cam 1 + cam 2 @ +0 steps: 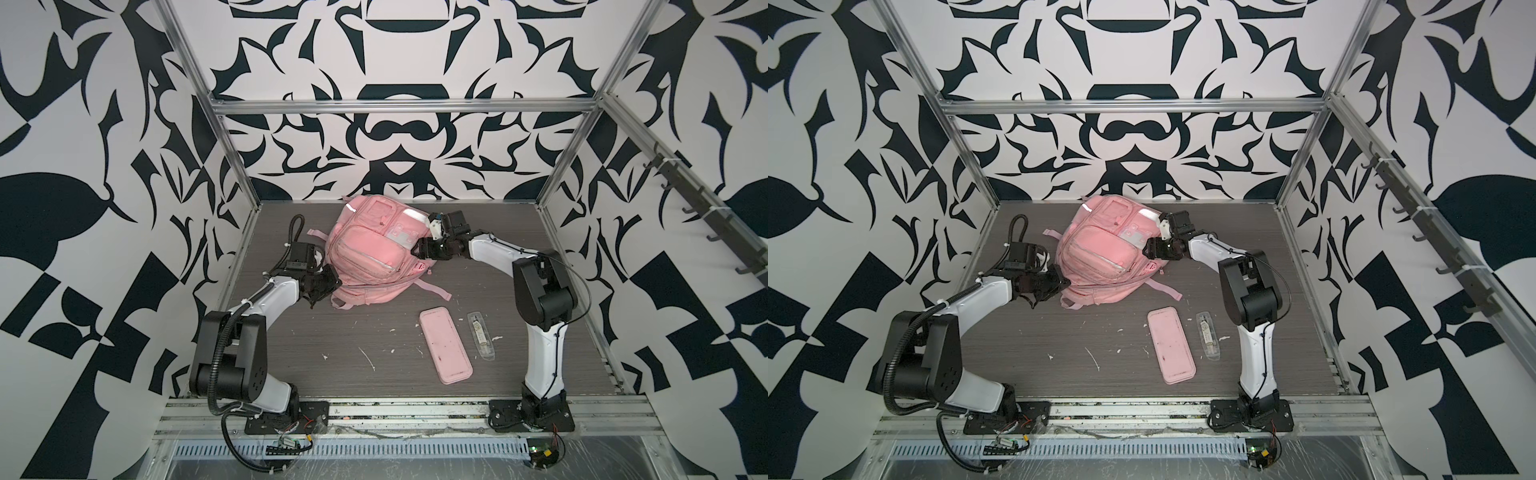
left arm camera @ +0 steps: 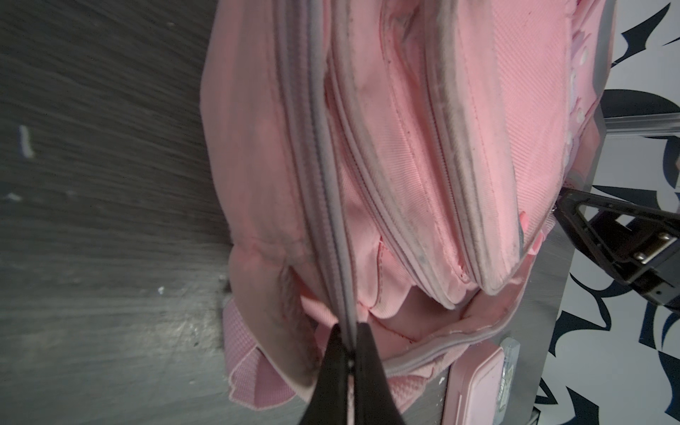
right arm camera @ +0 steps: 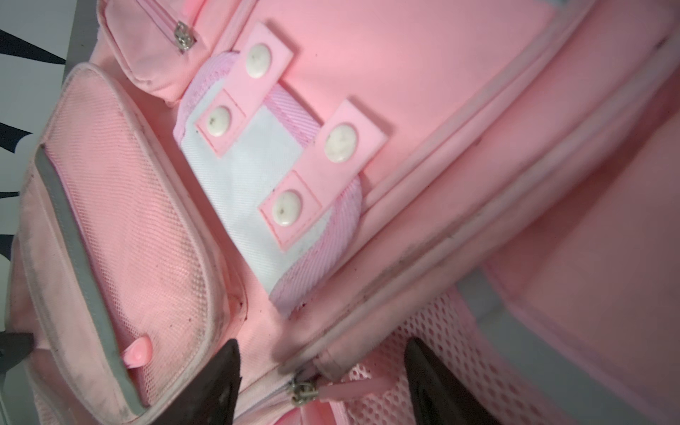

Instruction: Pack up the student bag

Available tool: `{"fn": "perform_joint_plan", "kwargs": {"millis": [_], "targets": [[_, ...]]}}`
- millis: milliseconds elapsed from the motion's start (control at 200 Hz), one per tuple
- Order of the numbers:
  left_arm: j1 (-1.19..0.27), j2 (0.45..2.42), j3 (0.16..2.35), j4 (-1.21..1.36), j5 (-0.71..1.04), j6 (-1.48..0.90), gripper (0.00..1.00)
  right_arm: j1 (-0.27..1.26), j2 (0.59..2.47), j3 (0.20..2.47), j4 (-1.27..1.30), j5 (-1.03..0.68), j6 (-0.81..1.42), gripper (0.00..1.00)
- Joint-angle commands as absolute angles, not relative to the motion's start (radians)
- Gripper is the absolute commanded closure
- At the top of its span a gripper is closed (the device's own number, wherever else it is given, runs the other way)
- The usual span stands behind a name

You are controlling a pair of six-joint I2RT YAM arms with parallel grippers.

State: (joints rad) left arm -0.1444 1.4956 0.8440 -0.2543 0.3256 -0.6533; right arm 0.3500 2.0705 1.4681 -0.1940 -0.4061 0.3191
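Note:
My right gripper needs to back off, as the pink pull tab lies crosswise to its open fingers, and pinch the tab's loose end (image 3: 387,383) before pulling the zip.
The student bag (image 1: 365,249) (image 1: 1100,249), a pink backpack with silver strips, lies face up at the back middle of the table. My left gripper (image 1: 334,283) (image 1: 1065,283) is at its near left corner. In the left wrist view that gripper (image 2: 347,325) is shut on the bag's grey zip edge (image 2: 331,191), with the main compartment gaping beside it. My right gripper (image 1: 415,249) (image 1: 1147,248) rests against the bag's right side. In the right wrist view it (image 3: 323,342) stands open, and a metal zip slider (image 3: 303,392) with a pink pull tab (image 3: 353,388) lies between the fingers, untouched.
A flat pink pencil case (image 1: 445,351) (image 1: 1171,345) lies on the table near the front right, and a clear packet (image 1: 482,336) (image 1: 1208,336) lies beside it. A loose pink strap (image 1: 432,289) trails from the bag. Aluminium frame posts and patterned walls close in the table.

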Motion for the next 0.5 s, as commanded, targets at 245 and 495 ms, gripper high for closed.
{"fn": "perform_joint_plan", "kwargs": {"millis": [245,495], "targets": [[-0.147,1.503,0.827,-0.263,0.328,-0.646,1.00,0.345,2.003,1.305,-0.121,-0.490,0.344,0.35],[-0.147,1.505,0.827,-0.259,0.328,-0.650,1.00,0.345,1.959,1.245,-0.079,-0.538,0.360,0.55]]}}
